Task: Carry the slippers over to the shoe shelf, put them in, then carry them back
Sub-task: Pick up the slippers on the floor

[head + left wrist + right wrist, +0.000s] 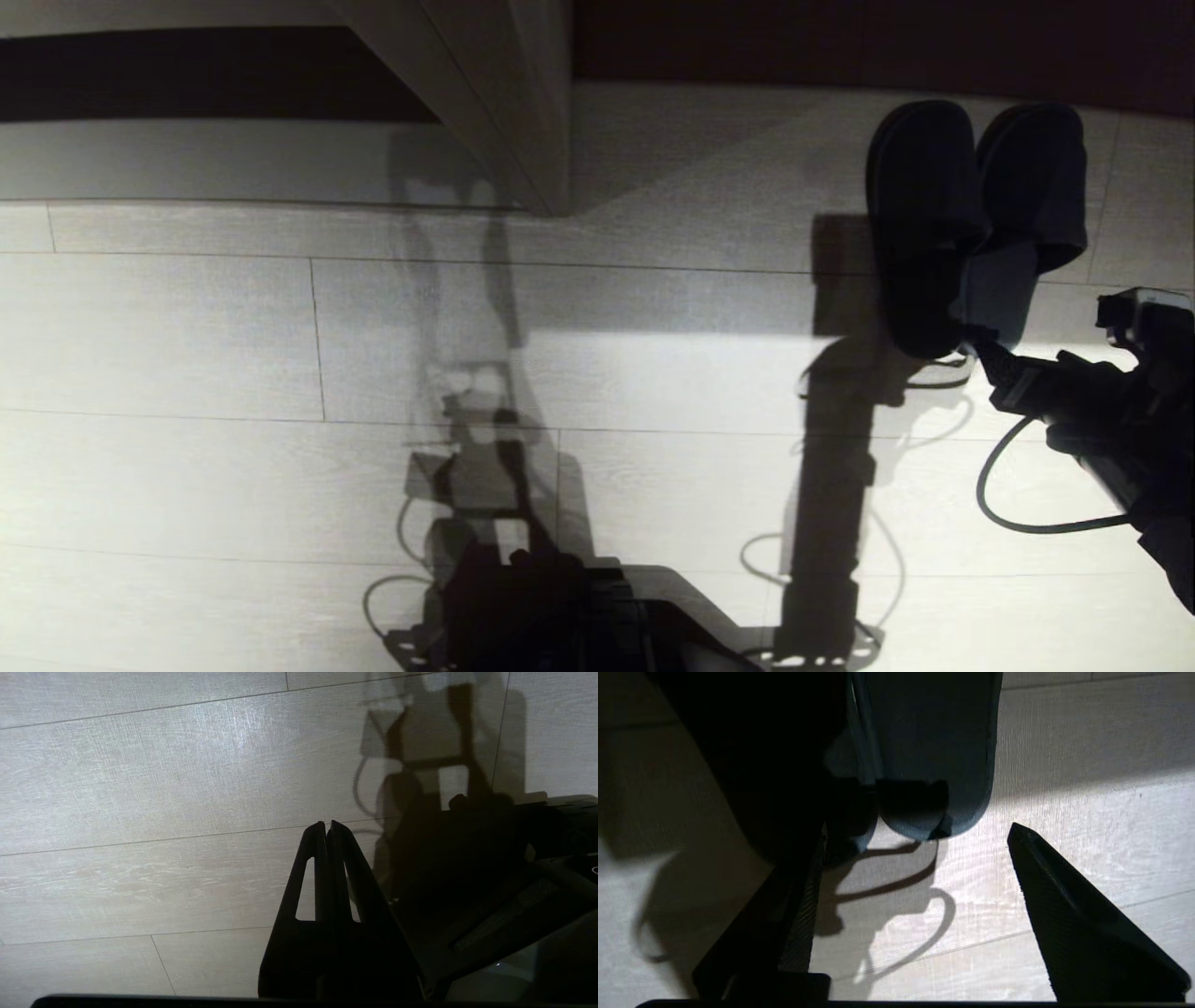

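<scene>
My right gripper is to take hold of the slippers next by the inner edges of their toe covers [987,228], where both meet, to lift the pair.
The slippers [920,215] lie side by side on the pale floor at the right, soles down, toes pointing away from me. In the right wrist view one shows blue-grey [934,742] and the other is a dark shape [761,765]. My right gripper [990,350] sits low just behind their heels. It is open [920,844], with only floor and shadow between its fingers. One finger [803,896] overlaps the dark slipper's heel; I cannot tell whether it touches. The shoe shelf [233,159] is at the far left. My left gripper [327,823] hangs shut and empty above the floor.
An upright wood panel [523,103] stands between the shelf and a dark recess [887,42] behind the slippers. My own base [560,607] is at the bottom centre. A cable [1008,504] loops from the right arm. Arm shadows fall across the floorboards.
</scene>
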